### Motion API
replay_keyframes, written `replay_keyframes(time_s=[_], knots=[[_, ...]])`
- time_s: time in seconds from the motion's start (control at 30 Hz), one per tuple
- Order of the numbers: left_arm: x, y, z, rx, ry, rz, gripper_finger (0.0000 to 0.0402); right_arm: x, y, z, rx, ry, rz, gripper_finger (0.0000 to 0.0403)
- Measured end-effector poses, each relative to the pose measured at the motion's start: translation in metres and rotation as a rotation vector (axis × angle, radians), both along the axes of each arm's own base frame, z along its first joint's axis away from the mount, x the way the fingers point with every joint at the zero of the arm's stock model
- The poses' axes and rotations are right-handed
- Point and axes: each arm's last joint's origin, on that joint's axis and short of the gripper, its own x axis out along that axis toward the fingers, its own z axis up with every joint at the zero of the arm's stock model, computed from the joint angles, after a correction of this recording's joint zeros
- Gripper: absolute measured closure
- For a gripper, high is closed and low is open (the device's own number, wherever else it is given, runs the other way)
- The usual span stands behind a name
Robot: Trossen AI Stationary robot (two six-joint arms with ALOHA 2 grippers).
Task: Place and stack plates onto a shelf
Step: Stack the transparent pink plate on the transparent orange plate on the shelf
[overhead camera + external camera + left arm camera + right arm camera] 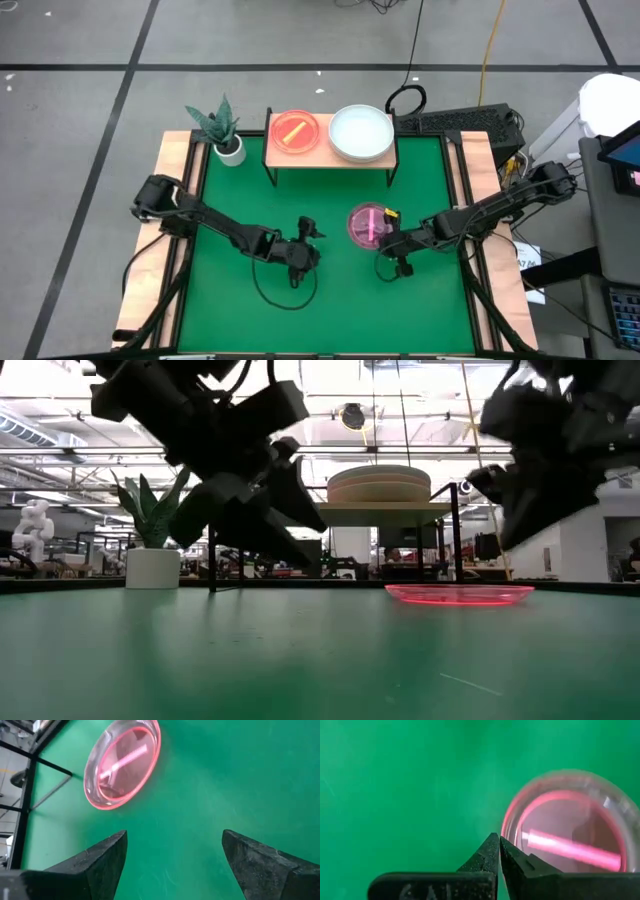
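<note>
My right gripper is closed above the pink plate's edge, so next I open it, grip the plate's edge (504, 826) lower down and bring the plate over to my left gripper.
A translucent pink plate (368, 225) with a bright stripe lies flat on the green mat, in front of the shelf (326, 152). On the shelf's wooden top sit an orange-pink translucent plate (293, 131) and a stack of pale plates (361, 133). My left gripper (174, 837) is open and hangs above the mat to the pink plate's (122, 764) left, pointing toward it. My right gripper (499, 841) is shut at the plate's near rim (512, 815). In the low view it (505, 520) hangs clear above the plate (460, 595).
A potted plant (225, 135) stands at the mat's far left corner beside the shelf. A black cable loop (283, 292) hangs in the air from my left arm. Wooden strips (170, 200) edge the mat. Bare green mat (330, 310) stretches toward the near edge.
</note>
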Motion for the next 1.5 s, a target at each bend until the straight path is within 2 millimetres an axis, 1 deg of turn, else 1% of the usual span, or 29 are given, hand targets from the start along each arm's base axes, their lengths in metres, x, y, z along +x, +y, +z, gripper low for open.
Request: replay_keyframes(time_s=[0.07, 0.17, 0.33, 0.5, 0.63, 0.73, 0.83, 0.93, 1.07, 1.23, 1.33, 1.5], knots=[[0.000, 0.000, -0.001, 0.000, 0.005, 0.002, 0.0074, -0.004, 0.002, -0.007, -0.018, 0.070, 0.000, 0.0398], [0.000, 0.000, 0.000, -0.009, -0.005, 0.006, 0.0074, -0.004, 0.004, -0.019, -0.089, 0.125, -0.017, 0.0383], [0.002, -0.001, 0.001, -0.018, -0.028, 0.005, 0.0074, 0.000, 0.006, -0.032, -0.185, 0.145, -0.026, 0.0347], [0.001, -0.001, 0.001, -0.017, -0.023, 0.005, 0.0074, 0.002, 0.006, -0.037, -0.192, 0.158, -0.027, 0.0317], [0.001, -0.001, 0.001, -0.020, -0.023, 0.007, 0.0074, 0.002, 0.007, -0.036, -0.186, 0.154, -0.025, 0.0310], [0.001, -0.001, 0.001, -0.027, -0.023, 0.008, 0.0074, 0.002, 0.006, -0.036, -0.203, 0.156, -0.022, 0.0314], [0.001, -0.002, 0.001, -0.036, -0.021, 0.001, 0.0074, 0.002, 0.005, -0.039, -0.238, 0.169, -0.019, 0.0327], [0.001, -0.002, 0.001, -0.040, -0.023, -0.001, 0.0074, 0.002, 0.004, -0.042, -0.257, 0.181, -0.020, 0.0352], [0.001, -0.002, 0.001, -0.040, -0.022, -0.001, 0.0074, 0.003, 0.004, -0.044, -0.272, 0.193, 0.002, 0.0394], [0.002, -0.002, 0.001, -0.042, -0.024, 0.001, 0.0074, 0.004, 0.004, -0.042, -0.283, 0.171, 0.015, 0.0401], [0.002, -0.002, 0.001, -0.036, -0.022, -0.005, 0.0074, 0.005, 0.007, -0.034, -0.295, 0.150, 0.044, 0.0402], [0.001, -0.002, 0.001, -0.012, -0.018, -0.020, 0.0074, 0.017, 0.019, -0.011, -0.308, 0.048, 0.108, 0.0403]])
